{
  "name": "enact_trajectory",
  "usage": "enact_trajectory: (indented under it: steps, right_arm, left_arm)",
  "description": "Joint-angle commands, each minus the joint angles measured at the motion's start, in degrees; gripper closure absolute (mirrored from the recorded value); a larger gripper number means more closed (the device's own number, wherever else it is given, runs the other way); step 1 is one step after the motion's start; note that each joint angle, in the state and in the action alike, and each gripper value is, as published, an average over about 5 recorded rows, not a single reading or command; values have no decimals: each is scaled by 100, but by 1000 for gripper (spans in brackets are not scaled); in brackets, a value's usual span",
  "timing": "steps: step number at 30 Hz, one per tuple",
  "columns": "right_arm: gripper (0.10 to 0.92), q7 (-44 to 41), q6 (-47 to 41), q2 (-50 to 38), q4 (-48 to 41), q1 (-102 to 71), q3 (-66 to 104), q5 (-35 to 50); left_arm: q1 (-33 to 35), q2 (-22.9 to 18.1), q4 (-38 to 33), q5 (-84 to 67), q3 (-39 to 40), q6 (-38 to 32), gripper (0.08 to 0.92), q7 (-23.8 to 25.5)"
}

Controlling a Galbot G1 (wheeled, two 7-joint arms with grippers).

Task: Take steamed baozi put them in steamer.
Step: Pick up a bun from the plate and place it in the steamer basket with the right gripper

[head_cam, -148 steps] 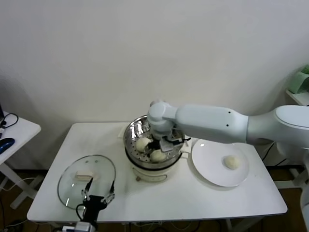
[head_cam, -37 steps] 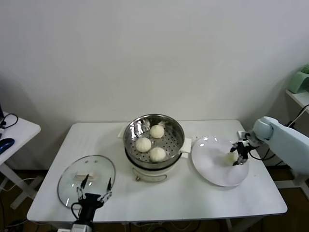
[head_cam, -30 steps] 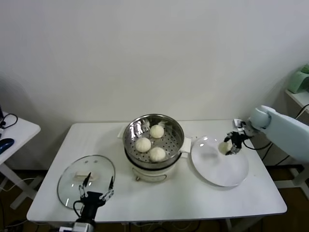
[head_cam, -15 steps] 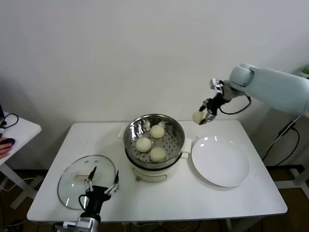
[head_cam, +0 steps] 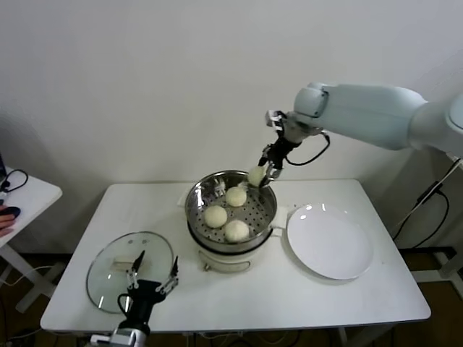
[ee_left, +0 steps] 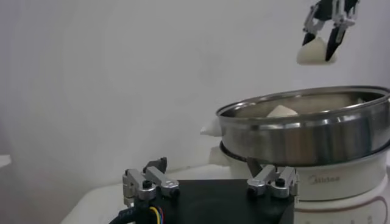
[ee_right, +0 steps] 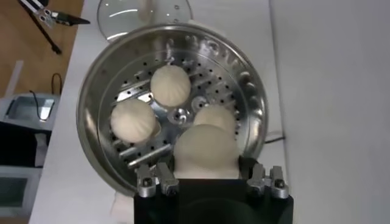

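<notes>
My right gripper is holding the baozi. It will let go of it on the steamer's bare bottom (head_cam: 255, 212) (ee_right: 177, 148) beside the steamer's side nearest the white plate.
The steamer (head_cam: 194, 206) stands mid-table on its white cooker base and holds three baozi (head_cam: 235, 196), (head_cam: 215, 215), (head_cam: 236, 230). My right gripper (head_cam: 260, 176) is shut on a fourth baozi (head_cam: 255, 176) and holds it in the air just above the steamer's far right rim. In the right wrist view the held baozi (ee_right: 206, 152) sits between the fingers above the steamer (ee_right: 97, 91). My left gripper (head_cam: 153, 266) is open and empty, low at the table's front left. The left wrist view shows the steamer wall (ee_left: 304, 134) and the held baozi (ee_left: 315, 52) above it.
An empty flat white plate (head_cam: 330, 242) lies right of the steamer. A round glass lid (head_cam: 116, 271) lies at the front left, beside my left gripper. A small side table (head_cam: 22, 199) stands at the far left.
My right gripper took the last baozi off the plate, lifted it and carried it left to above the steamer. The plate is now empty. The left arm has hardly moved.
</notes>
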Motion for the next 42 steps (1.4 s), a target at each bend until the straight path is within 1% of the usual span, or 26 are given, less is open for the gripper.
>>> enact_trajectory:
  steps: [1, 12, 24, 36, 39, 42]
  right_arm:
    - [347, 160, -79, 538, 105, -261, -336, 215]
    - [351, 253, -102, 407, -56, -798, -313, -298]
    - [347, 223, -84, 404, -278, -995, -319, -504]
    - [346, 294, -74, 480, -387, -1112, -245, -498]
    - [315, 327, -78, 467, -384, -1115, -230, -509]
    - [249, 329, -79, 466, -399, -1112, -203, -508]
  left_arm:
    - [71, 24, -11, -169, -68, -26, 177, 2]
    - [70, 24, 48, -216, -71, -30, 177, -4]
    - [38, 29, 55, -191, -28, -6, 177, -1]
    - [-25, 45, 52, -202, -32, 24, 177, 2]
    - [-37, 34, 55, -211, -37, 29, 177, 0]
    - [-50, 27, 66, -219, -43, 32, 177, -1]
